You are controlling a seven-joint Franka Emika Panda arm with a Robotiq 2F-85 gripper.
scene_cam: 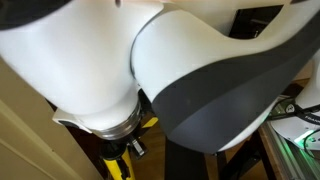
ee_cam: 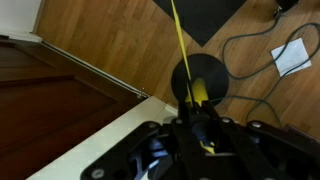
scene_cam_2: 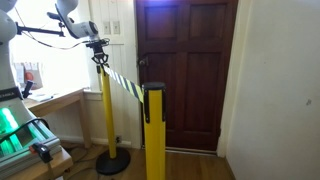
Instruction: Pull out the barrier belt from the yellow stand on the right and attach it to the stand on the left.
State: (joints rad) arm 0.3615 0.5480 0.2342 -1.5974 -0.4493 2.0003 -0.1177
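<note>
My gripper needs to let go of the belt's end at the black head of the nearer yellow stand (scene_cam: 117,148).
In an exterior view, two yellow stands are on the wood floor. The nearer stand (scene_cam_2: 155,135) has a black head, and the striped yellow-black barrier belt (scene_cam_2: 125,82) runs from it up to the farther stand (scene_cam_2: 106,110). My gripper (scene_cam_2: 100,58) sits right at the top of the farther stand, shut on the belt's end. In the wrist view my gripper (ee_cam: 203,130) looks straight down the yellow pole (ee_cam: 178,40) to its round black base (ee_cam: 215,80), with a yellow piece between the fingers. My arm fills the remaining exterior view, where only a bit of the yellow stand (scene_cam: 115,165) shows.
A dark wooden door (scene_cam_2: 185,60) stands behind the stands. A white wall (scene_cam_2: 280,90) is beside it. A desk (scene_cam_2: 55,100) and a green-lit device (scene_cam_2: 15,125) are near the arm. Cables and a white paper sheet (ee_cam: 290,55) lie on the floor.
</note>
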